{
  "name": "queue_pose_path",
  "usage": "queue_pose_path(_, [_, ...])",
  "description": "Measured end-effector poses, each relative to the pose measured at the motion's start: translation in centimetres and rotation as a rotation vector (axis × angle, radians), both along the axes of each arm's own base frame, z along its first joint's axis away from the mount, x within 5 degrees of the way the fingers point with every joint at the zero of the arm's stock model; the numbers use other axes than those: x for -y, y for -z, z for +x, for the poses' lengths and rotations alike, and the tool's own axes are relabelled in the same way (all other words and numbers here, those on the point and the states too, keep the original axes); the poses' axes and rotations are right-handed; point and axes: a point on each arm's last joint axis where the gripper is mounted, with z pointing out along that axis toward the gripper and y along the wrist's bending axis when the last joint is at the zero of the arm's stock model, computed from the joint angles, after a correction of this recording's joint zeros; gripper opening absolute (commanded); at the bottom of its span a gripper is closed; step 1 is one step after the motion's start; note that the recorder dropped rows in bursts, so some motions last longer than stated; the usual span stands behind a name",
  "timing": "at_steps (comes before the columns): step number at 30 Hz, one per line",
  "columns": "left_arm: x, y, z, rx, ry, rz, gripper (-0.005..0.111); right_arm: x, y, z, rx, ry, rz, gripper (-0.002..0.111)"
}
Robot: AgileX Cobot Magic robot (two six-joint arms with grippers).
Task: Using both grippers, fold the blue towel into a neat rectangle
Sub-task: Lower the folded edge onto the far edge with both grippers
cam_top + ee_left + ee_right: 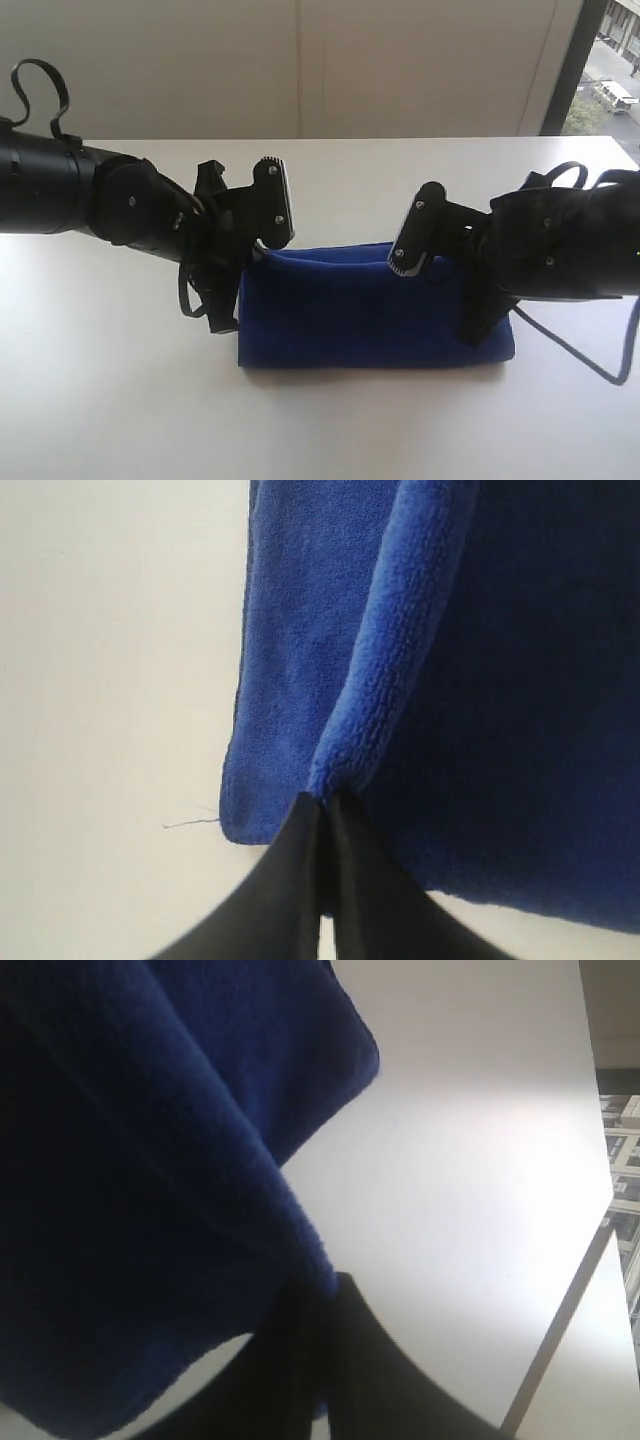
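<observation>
My right gripper should release the upper layer of the blue towel on the far corner of its lower layer (432, 252) (335, 1080).
The blue towel (370, 305) lies folded as a long band on the white table (330, 420), its upper layer lifted at both ends. My left gripper (222, 322) is shut on the towel's left end; in the left wrist view its black fingers (290, 880) pinch a raised fold of the towel (400, 660) at the gripper's tip (323, 802). My right gripper (472, 335) is shut on the right end; in the right wrist view the towel (130, 1190) drapes from the closed tips (325, 1285). No white tag shows.
The table's far edge (360, 140) meets a pale wall. A window strip (610, 70) stands at the far right. A black cable (590, 360) loops over the table right of the towel. A loose thread (190, 823) sticks out from a towel corner.
</observation>
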Motion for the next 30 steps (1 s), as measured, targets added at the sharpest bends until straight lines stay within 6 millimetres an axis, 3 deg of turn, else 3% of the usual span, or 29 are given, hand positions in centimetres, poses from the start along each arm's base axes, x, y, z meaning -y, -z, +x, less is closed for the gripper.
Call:
queue_pose_path(21, [-0.1,2.7,3.4,0.165,-0.082,-0.078,0.0,-0.4,2.8,6.1,-0.002,-0.025,0.064,0.0])
queue_pose_path(30, [-0.5,5.4,4.6,0.162,-0.108,-0.062,0.0,0.9,4.2,7.7,-0.015,0.011,0.083,0.0])
